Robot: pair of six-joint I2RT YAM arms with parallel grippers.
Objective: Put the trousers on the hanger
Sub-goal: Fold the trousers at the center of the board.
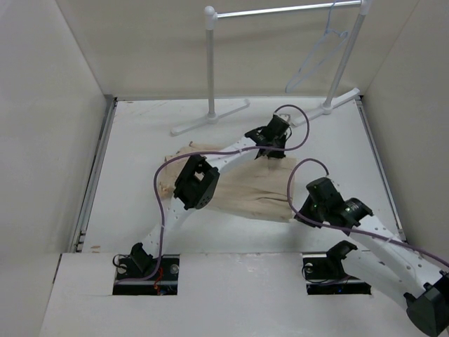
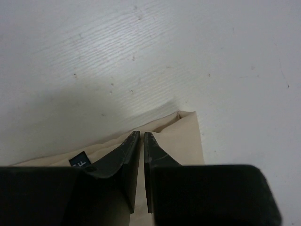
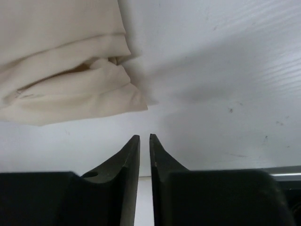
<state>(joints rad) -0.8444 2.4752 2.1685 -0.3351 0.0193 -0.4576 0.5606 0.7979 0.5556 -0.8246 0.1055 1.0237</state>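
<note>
My left gripper grips the trousers' far edge short of the corner; next I open it and take the trousers' side edge (image 2: pixel 200 140) by the corner.
The beige trousers (image 1: pixel 245 189) lie crumpled flat in the middle of the table. My left gripper (image 1: pixel 272 151) reaches to their far right corner. In the left wrist view its jaws (image 2: pixel 142 133) are closed to a thin slit on the cloth's edge (image 2: pixel 183 141), where a small fold rises to the tips. My right gripper (image 1: pixel 300 214) is at the trousers' near right end. Its jaws (image 3: pixel 145 136) are shut and empty over bare table, just short of the bunched cloth (image 3: pixel 61 70). The thin pale hanger (image 1: pixel 319 56) hangs from the rack's rail at the back right.
The white tube rack (image 1: pixel 210 63) stands at the back of the table, its feet (image 1: pixel 210 119) spread toward the trousers. Pale walls close in the table on the left, back and right. A purple cable (image 1: pixel 302 133) loops over each arm.
</note>
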